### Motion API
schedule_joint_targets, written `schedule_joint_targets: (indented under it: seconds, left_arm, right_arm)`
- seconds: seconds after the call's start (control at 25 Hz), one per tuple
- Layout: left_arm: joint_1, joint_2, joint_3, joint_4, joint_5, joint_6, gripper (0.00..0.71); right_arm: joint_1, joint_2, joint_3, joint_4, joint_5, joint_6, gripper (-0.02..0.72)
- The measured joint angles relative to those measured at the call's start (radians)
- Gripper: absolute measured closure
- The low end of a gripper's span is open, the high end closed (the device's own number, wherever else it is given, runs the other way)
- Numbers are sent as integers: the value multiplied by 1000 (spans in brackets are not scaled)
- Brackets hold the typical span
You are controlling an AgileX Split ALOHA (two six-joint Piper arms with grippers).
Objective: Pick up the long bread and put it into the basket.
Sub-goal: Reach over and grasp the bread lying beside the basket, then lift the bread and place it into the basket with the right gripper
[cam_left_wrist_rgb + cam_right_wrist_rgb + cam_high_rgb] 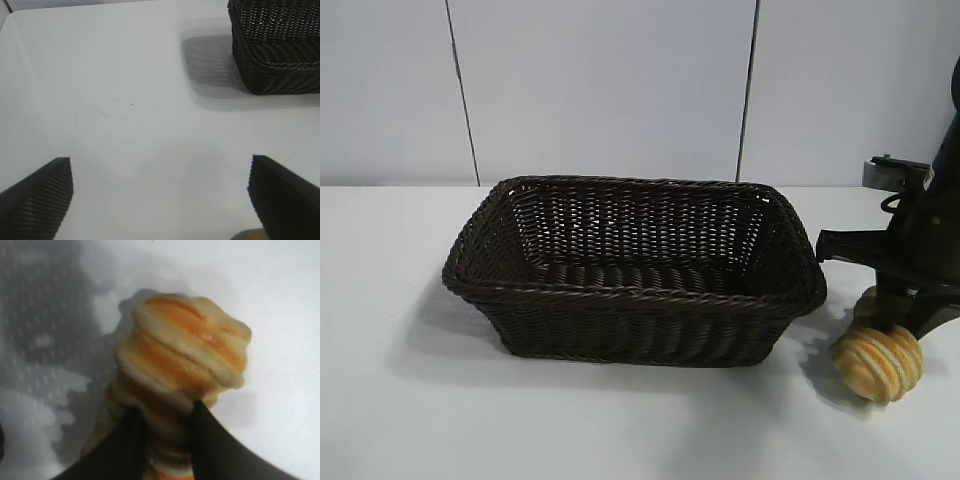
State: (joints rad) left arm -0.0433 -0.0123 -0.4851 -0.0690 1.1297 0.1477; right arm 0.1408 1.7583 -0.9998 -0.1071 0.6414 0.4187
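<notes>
The long bread will lie on the basket's woven bottom (598,248), between the basket's front and back sides, after my right gripper releases it.
The long bread (880,360), golden-orange with pale cream ridges, is at the right of the basket (632,300), just above the white table. My right gripper (900,325) is shut on the long bread; the right wrist view shows the loaf (185,355) squeezed between the two dark fingers (215,445), its free end pointing away from the wrist. The basket is dark brown woven wicker and holds nothing. My left gripper (160,200) is open and empty over bare table, with a corner of the basket (277,45) ahead of it.
A white table (400,400) carries everything, with a pale panelled wall behind. The right arm's black body (930,230) stands close beside the basket's right rim. Bare table lies at the basket's left and front.
</notes>
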Motion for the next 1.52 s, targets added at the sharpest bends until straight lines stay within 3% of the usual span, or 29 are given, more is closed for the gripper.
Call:
schedule_joint_targets:
  seconds: [0.32,0.52,0.72,0.84,1.16,1.52]
  left_arm:
    - [0,0,0,0,0,0,23]
    - [0,0,0,0,0,0,23]
    - [0,0,0,0,0,0,23]
    - [0,0,0,0,0,0,23]
    - [0,0,0,0,0,0,23]
    - [0,0,0,0,0,0,23]
  right_arm:
    - [0,-120,-191,-45,203,-11,598]
    - [0,-128,-267,-16,247,-65,598]
    - [2,-128,-276,89,227,-151,598]
    - [29,-128,-276,116,193,-189,598]
    - [168,-116,-279,123,77,-203,598]
    - [301,54,-422,116,69,-211,598]
